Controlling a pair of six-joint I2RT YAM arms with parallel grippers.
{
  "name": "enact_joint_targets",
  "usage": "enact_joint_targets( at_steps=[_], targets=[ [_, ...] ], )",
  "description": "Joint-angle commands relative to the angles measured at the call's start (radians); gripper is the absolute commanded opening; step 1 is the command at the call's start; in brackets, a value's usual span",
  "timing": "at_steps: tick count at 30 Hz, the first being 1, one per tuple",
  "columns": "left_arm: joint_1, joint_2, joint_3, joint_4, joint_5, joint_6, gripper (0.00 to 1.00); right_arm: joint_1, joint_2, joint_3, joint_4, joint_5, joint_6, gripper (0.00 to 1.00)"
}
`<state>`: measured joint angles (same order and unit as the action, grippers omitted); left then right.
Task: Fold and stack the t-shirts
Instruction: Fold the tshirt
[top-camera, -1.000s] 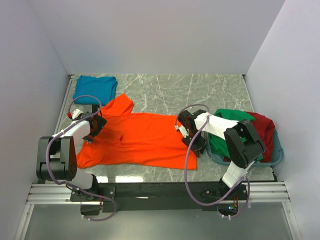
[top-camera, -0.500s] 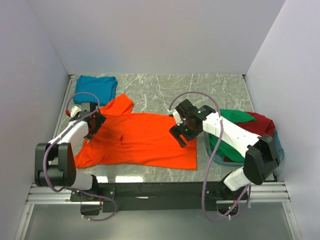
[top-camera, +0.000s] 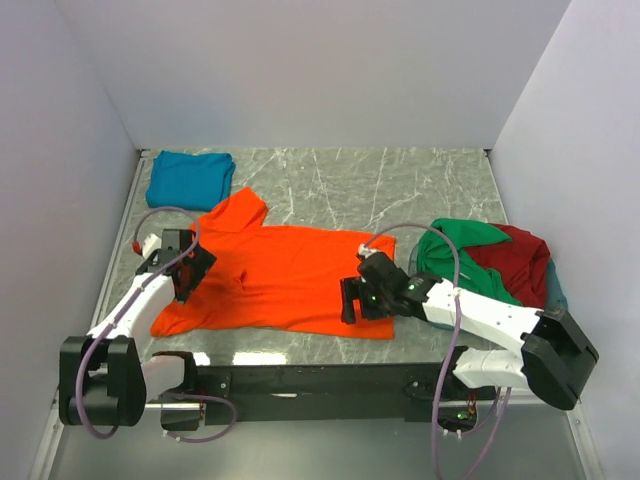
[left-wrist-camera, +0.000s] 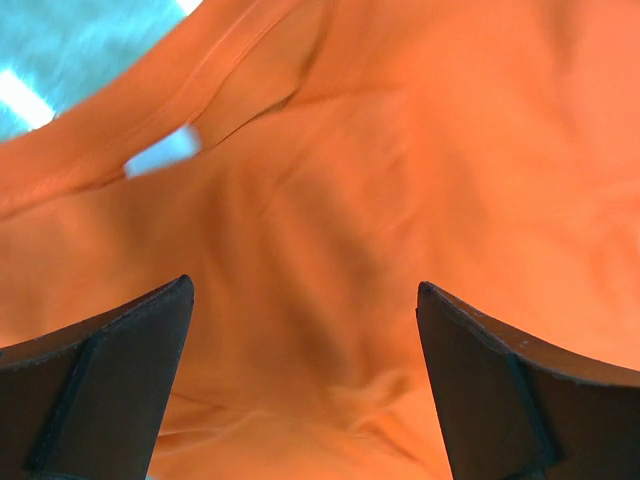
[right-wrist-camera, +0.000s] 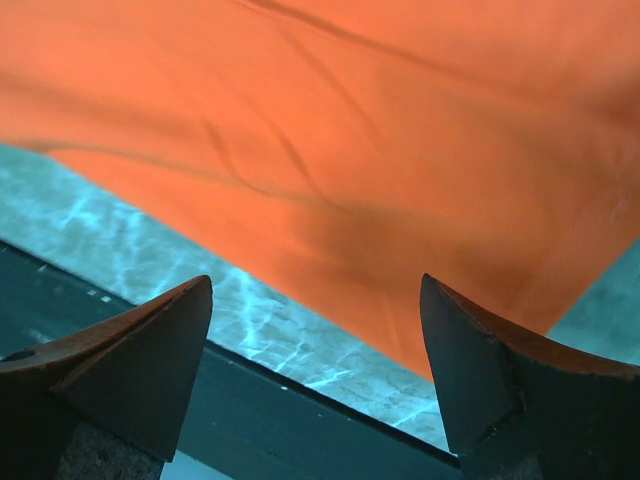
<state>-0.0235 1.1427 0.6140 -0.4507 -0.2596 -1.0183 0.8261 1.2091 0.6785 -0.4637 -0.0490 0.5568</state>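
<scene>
My left gripper should next go to the far sleeve of the bright orange t-shirt and close on the sleeve's corner (top-camera: 246, 191) nearest the teal blue t-shirt.
The bright orange t-shirt (top-camera: 280, 275) lies spread flat on the marble table. My left gripper (top-camera: 185, 270) hovers open over its left sleeve area; in the left wrist view its open gripper (left-wrist-camera: 305, 290) has only orange cloth (left-wrist-camera: 400, 150) below. My right gripper (top-camera: 352, 300) stands open at the shirt's near right hem. In the right wrist view that gripper (right-wrist-camera: 315, 285) frames the hem (right-wrist-camera: 380, 200) and bare table (right-wrist-camera: 180, 260), holding nothing. A folded teal blue t-shirt (top-camera: 190, 178) rests at the back left. Green (top-camera: 460, 250) and dark red (top-camera: 520, 260) t-shirts lie heaped at the right.
The grey-blue basket (top-camera: 553, 287) under the green and red shirts sits at the right, partly hidden by my right arm. White walls close in the table on three sides. A dark rail (right-wrist-camera: 250, 400) runs along the table's near edge.
My right arm has swung from the shirt's right edge to its near hem, and its jaws have opened wide. The left gripper has drifted slightly nearer, still open.
</scene>
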Motion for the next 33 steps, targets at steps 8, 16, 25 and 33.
enact_joint_targets(
  at_steps=[8,16,25,33],
  targets=[
    [-0.004,0.086,-0.079,-0.002,-0.012,-0.04,0.99,0.002,-0.074,-0.21,0.094,0.052,0.225,0.91],
    [-0.004,0.036,-0.097,-0.123,-0.05,-0.08,0.99,0.005,-0.169,-0.252,-0.048,0.032,0.307,0.91],
    [-0.016,-0.149,-0.096,-0.348,-0.102,-0.273,0.99,0.03,-0.278,-0.252,-0.151,0.006,0.313,0.91],
    [-0.05,-0.203,0.166,-0.29,-0.067,-0.143,1.0,0.03,-0.295,0.033,-0.156,0.194,0.161,0.95]
  ],
)
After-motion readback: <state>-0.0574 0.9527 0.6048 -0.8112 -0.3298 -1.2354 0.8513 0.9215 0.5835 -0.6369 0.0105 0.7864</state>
